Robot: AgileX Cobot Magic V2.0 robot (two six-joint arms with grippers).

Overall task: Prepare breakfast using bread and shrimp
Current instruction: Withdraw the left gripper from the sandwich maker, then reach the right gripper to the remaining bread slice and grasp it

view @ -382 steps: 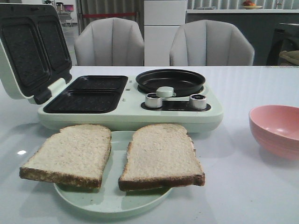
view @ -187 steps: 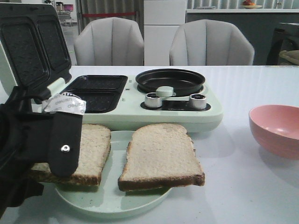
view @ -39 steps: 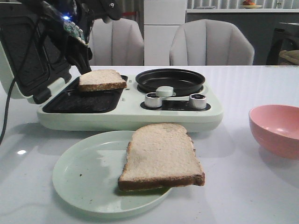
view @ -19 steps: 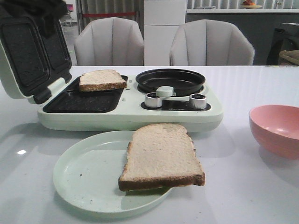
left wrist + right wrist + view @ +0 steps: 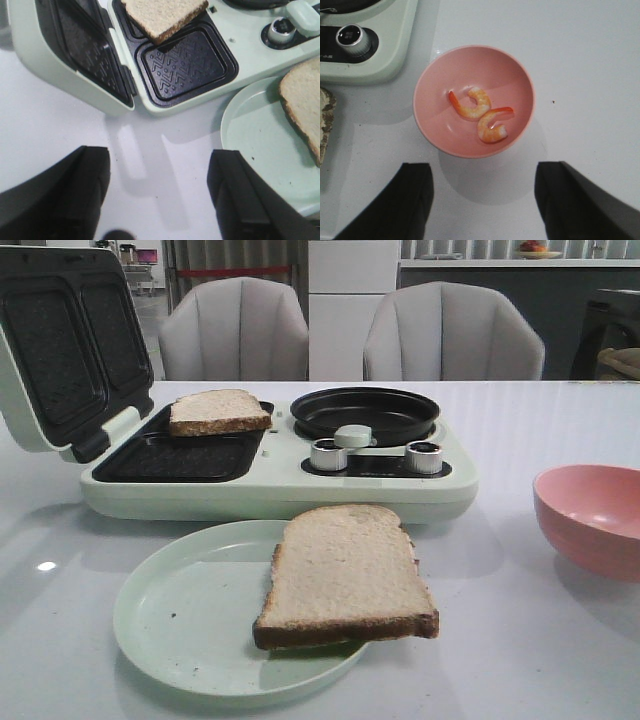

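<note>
Next, my right gripper should grab the bread slice on the pale green plate by its edge [image 5: 412,575] [image 5: 326,122] facing the pink bowl.
One bread slice [image 5: 218,410] lies tilted over the far well of the open sandwich maker [image 5: 270,485], also seen in the left wrist view [image 5: 164,15]. The other bread slice [image 5: 345,575] lies on the pale green plate [image 5: 180,625]. Two shrimp [image 5: 472,103] [image 5: 492,127] lie in the pink bowl [image 5: 520,80], which stands at the right in the front view [image 5: 590,520]. My left gripper [image 5: 159,195] is open and empty above the table beside the sandwich maker. My right gripper [image 5: 484,200] is open and empty above the table just short of the bowl. Neither arm shows in the front view.
The sandwich maker's lid [image 5: 60,340] stands open at the left. A round black pan [image 5: 364,412] and two knobs [image 5: 328,454] sit on its right half. Two grey chairs [image 5: 455,335] stand behind the table.
My left arm has let go of the bread slice on the sandwich maker and has drawn up and back out of the front view. The slice stays in place.
</note>
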